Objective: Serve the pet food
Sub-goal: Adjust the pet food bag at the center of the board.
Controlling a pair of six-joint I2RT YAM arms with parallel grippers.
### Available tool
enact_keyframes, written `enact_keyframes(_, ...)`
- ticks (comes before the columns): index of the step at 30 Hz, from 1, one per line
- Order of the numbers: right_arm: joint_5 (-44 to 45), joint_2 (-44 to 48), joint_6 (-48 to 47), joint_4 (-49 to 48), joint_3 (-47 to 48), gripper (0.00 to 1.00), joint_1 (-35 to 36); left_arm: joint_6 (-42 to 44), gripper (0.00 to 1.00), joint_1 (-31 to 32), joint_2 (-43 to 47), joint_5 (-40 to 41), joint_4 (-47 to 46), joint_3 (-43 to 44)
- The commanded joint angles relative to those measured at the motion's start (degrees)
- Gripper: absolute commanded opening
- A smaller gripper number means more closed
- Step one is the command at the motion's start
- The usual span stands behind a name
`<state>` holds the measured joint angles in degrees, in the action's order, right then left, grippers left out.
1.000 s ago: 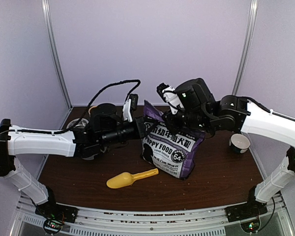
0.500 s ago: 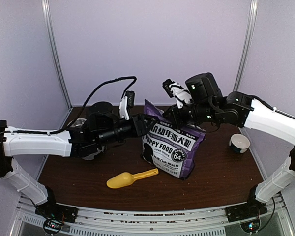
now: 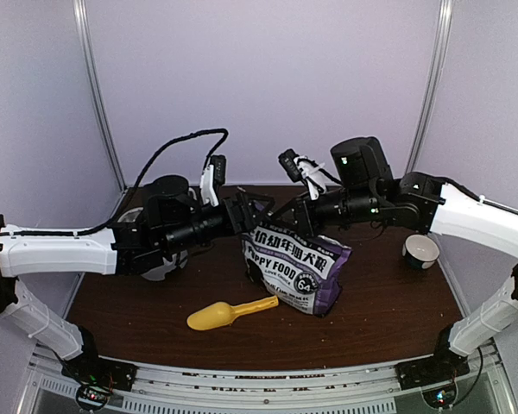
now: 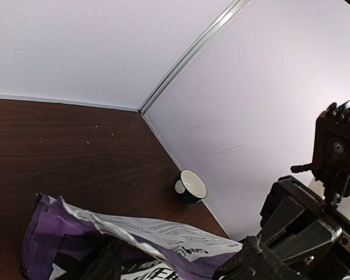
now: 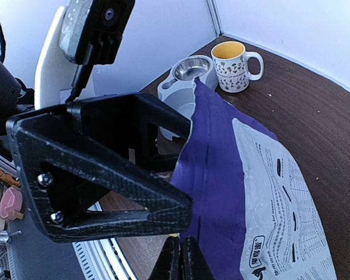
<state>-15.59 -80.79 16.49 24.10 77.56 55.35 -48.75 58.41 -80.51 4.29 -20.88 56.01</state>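
The bag is leaning and its top edge is slack, so next my right gripper opens while my left gripper pinches the bag's raised corner (image 5: 200,93) and pulls it straight.
The purple-and-white pet food bag (image 3: 295,263) stands at mid-table, leaning, its torn top edge (image 4: 134,224) raised. The pellets themselves are hidden inside. My right gripper (image 3: 283,216) is shut on the bag's top edge; in the right wrist view its fingertips (image 5: 181,256) press together against the purple foil (image 5: 221,175). My left gripper (image 3: 254,211) is open right beside it. Its two fingers straddle the bag's top in the left wrist view (image 4: 178,263) without pinching it. One left finger (image 5: 105,192) looms large in the right wrist view.
A yellow scoop (image 3: 230,313) lies in front of the bag. The grey double bowl (image 5: 184,79) and a flowered yellow-lined mug (image 5: 233,58) sit at the back left. A dark cup with a white inside (image 3: 420,250) stands at the right edge, near the wall.
My left gripper has opened and let go of the bag's top. The right gripper has kept its grip and pulled the top down and left, and the bag now leans lower.
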Motion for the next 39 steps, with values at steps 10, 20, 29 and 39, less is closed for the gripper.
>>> enact_keyframes(10, -3.0, 3.5, -3.9, -0.7, -1.5, 0.00, 1.9, -1.7, 0.17, -0.5, 1.1, 0.9, 0.3, -1.1)
enact_keyframes(20, 5.8, 6.8, -5.9, 2.9, -0.6, 0.30, 3.2, 11.9, 0.00, -1.2, 2.2, -2.9, 10.9, 6.9)
enact_keyframes(29, 12.2, 9.6, -11.1, 15.4, 3.1, 0.54, 3.2, 18.7, 0.00, -6.1, 1.0, -14.3, 24.4, 17.2)
enact_keyframes(39, 13.2, 6.2, -13.3, 26.3, 9.9, 0.47, 5.5, 21.0, 0.00, -6.4, -2.2, -18.6, 29.2, 23.0)
